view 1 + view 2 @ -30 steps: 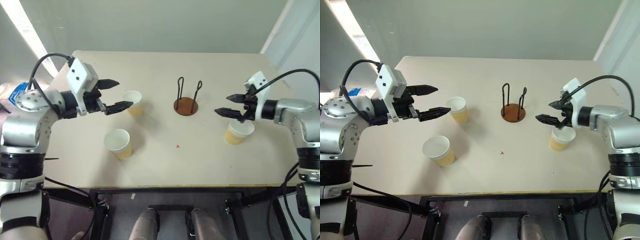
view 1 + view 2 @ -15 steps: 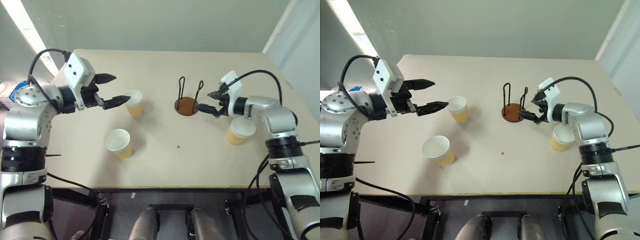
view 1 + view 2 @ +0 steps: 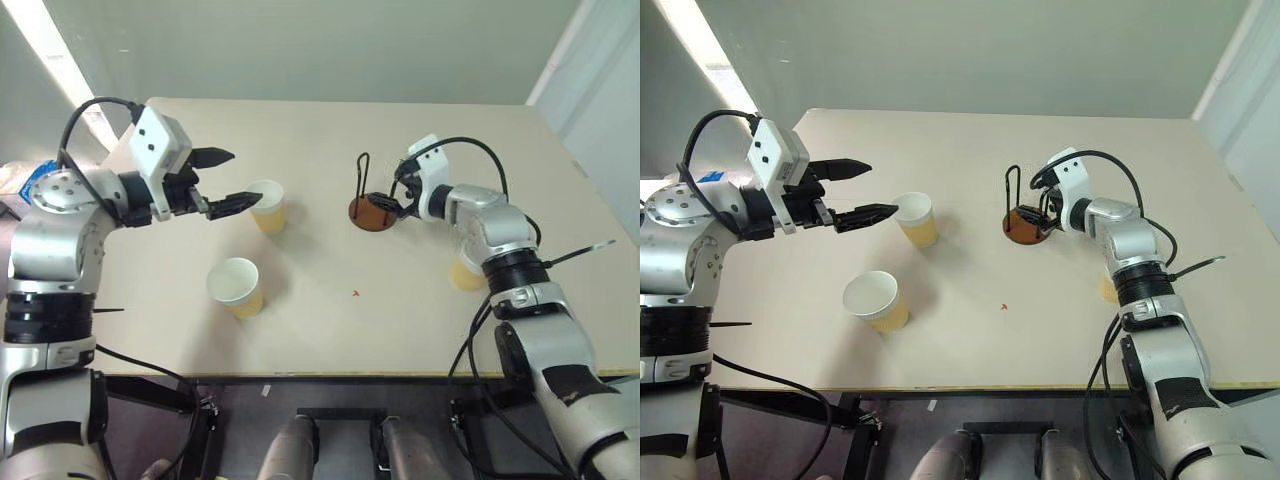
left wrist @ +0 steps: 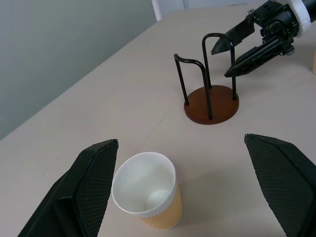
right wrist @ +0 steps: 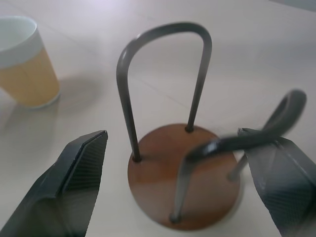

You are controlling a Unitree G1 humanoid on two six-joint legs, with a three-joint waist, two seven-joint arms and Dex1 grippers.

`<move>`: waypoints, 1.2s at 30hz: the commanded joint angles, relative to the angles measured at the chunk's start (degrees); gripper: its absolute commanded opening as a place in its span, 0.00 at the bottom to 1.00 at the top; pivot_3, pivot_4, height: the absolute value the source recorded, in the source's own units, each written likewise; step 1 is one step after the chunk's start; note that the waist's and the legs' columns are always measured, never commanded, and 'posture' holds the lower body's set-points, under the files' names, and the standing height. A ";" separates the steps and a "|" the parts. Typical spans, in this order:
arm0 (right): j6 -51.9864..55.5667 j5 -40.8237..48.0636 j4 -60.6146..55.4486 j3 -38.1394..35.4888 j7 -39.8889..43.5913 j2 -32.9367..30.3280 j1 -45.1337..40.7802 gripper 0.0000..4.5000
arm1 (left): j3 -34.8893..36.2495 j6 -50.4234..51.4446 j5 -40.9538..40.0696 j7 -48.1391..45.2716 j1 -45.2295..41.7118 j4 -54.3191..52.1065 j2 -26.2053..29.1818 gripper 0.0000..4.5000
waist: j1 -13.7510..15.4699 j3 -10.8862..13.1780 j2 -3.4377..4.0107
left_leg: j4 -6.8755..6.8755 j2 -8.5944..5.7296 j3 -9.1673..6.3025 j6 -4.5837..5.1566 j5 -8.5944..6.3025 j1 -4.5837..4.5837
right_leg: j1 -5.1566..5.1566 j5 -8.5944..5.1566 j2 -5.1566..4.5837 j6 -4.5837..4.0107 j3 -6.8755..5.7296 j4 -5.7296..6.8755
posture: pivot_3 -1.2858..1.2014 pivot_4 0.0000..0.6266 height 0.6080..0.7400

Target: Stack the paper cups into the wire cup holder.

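Observation:
The paper cup nearer the table's front edge is next for my left gripper, which should go to it and close on that cup's near-side rim (image 3: 239, 303).
Three paper cups stand upright on the table. One cup (image 3: 267, 205) stands just past the lower fingertip of my left gripper (image 3: 240, 178), which hovers open and holds nothing. A second cup (image 3: 236, 286) is nearer the front. The third (image 3: 463, 275) is mostly hidden behind my right forearm. The wire cup holder (image 3: 372, 212), a reddish-brown disc with two black loops, stands empty at mid-table. My right gripper (image 3: 388, 205) is open, its fingertips level with the holder's right-hand loop (image 4: 219, 39). In the right wrist view its fingers (image 5: 79, 173) flank the holder (image 5: 185, 173).
The beige table (image 3: 330, 330) ends in a front edge close to me and a back edge at the wall. A small red mark (image 3: 355, 294) lies on it in front of the holder. Black cables loop over both arms.
My right gripper has swung left, away from the cup on the right, up to the wire cup holder. The left gripper has held still beside its cup.

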 commanded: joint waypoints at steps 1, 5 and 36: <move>-2.00 -0.09 0.56 -2.07 -1.25 0.17 -2.23 0.78 | 1.11 -0.64 -0.05 0.35 -0.65 -1.71 0.20 1.00 | 0.01 0.00 0.00 | 0.00 0.00 0.00 0.00 0.00 -0.04 | -0.03 0.00 0.00 0.01 0.00 0.00 | 0.52 0.24 1.00; -1.90 0.32 0.20 -1.71 1.75 -0.58 -2.05 0.47 | 0.77 -0.36 -0.11 -0.27 -0.81 -1.33 0.38 1.00 | -0.05 0.00 0.00 | 0.00 0.00 0.00 -0.05 -0.03 -0.09 | -0.09 0.05 0.00 0.09 -0.01 0.00 | 0.52 0.24 1.00; 27.17 18.70 -53.18 2.67 19.80 -16.14 19.59 0.00 | -3.94 20.64 -16.89 -11.61 -3.68 -17.32 2.28 1.00 | -0.20 -0.01 -0.06 | 0.06 0.06 -0.01 -0.13 0.63 0.05 | 0.06 -0.02 0.02 -0.20 -0.07 0.26 | 0.52 0.24 1.00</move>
